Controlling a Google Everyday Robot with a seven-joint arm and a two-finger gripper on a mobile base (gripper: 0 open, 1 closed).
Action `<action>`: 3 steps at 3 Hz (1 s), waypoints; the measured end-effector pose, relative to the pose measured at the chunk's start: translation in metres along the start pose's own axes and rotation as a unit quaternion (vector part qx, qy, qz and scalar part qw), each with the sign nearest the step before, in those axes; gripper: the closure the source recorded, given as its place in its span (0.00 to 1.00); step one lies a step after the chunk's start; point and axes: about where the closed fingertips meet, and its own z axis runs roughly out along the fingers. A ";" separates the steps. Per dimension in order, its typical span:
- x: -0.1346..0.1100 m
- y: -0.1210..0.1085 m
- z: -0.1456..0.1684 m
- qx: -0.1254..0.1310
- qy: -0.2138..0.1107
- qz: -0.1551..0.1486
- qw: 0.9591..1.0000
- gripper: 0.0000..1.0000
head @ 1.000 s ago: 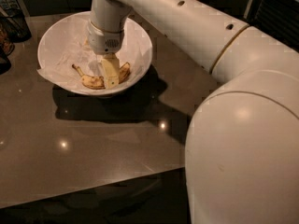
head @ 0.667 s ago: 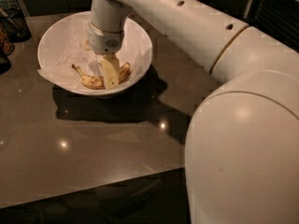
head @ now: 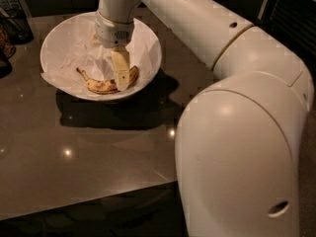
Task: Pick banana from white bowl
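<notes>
The tip of my gripper is over the banana's half away from the stem, so I should open, reach lower and grab the banana nearer its middle [head: 106, 85].
The white bowl [head: 64, 38] stands at the back left of the dark table, lined with crinkled white paper. Inside it, along the near side, lies the banana [head: 101, 86], yellow with brown speckles, its dark stem pointing left. My gripper [head: 122, 83] reaches straight down into the bowl from the arm above. Its cream-coloured tip sits over the right half of the banana and hides part of it. Contact between the gripper and the banana cannot be made out.
The arm's bulky white elbow and body [head: 242, 152] fill the right side of the view. Dark objects [head: 11, 31] stand at the table's far left edge. The table's front edge [head: 84, 201] runs across the bottom left.
</notes>
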 end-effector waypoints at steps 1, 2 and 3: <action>0.005 -0.007 0.001 -0.002 0.000 -0.006 1.000 0.00; 0.007 -0.010 0.007 -0.007 -0.004 -0.013 1.000 0.19; 0.008 -0.007 0.015 -0.013 -0.010 -0.017 1.000 0.33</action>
